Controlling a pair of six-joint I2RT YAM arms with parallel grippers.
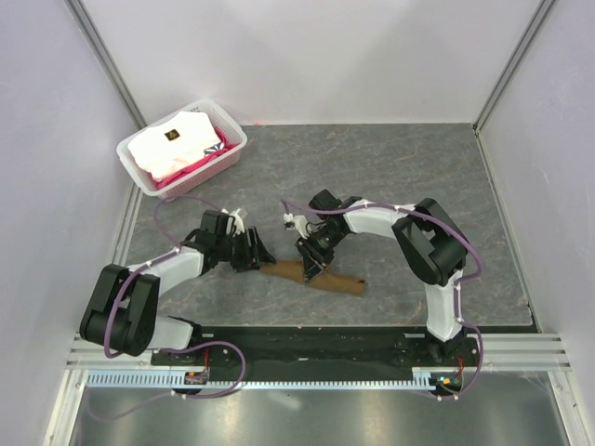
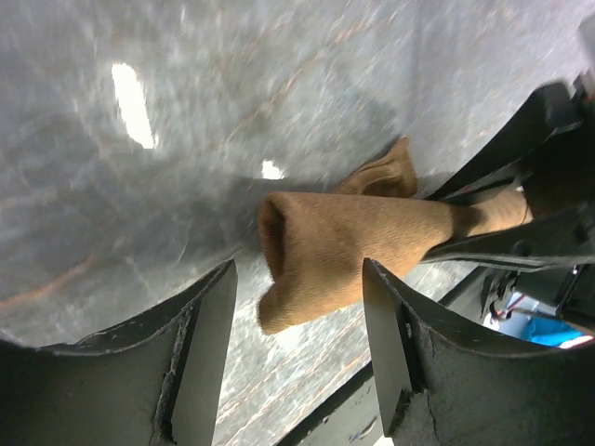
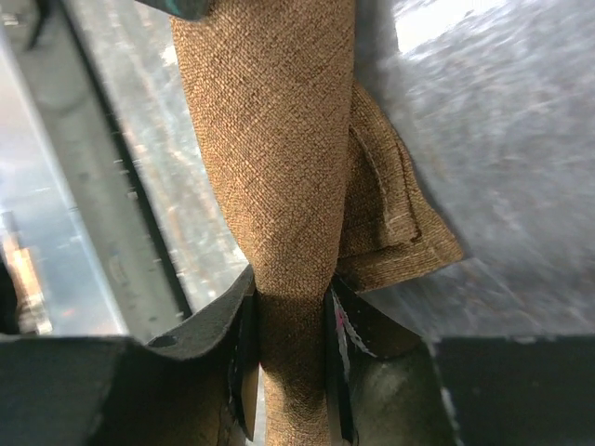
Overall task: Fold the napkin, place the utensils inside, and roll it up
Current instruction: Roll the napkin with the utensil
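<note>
A loose hemmed corner of the napkin sticks out beside the roll, so my right gripper should open, regrip the roll's middle [image 1: 291,270] and turn the corner under.
The brown napkin [image 1: 339,282] lies rolled into a tube near the table's front edge, slanting down to the right. My right gripper [image 1: 311,269] is shut around the middle of the roll, which fills the gap between its jaws [image 3: 290,307]. A loose hemmed corner of the napkin [image 3: 400,232] sticks out beside the roll. My left gripper [image 1: 257,255] is at the roll's left end. In the left wrist view it stands open [image 2: 297,307], the napkin's end [image 2: 316,251] lying just past its fingertips without touching them. The utensils are hidden.
A white basket [image 1: 232,153] holding white and pink folded cloths stands at the back left. The black base rail [image 1: 307,339] runs along the front edge just below the roll. Walls close in the table at left, right and back.
</note>
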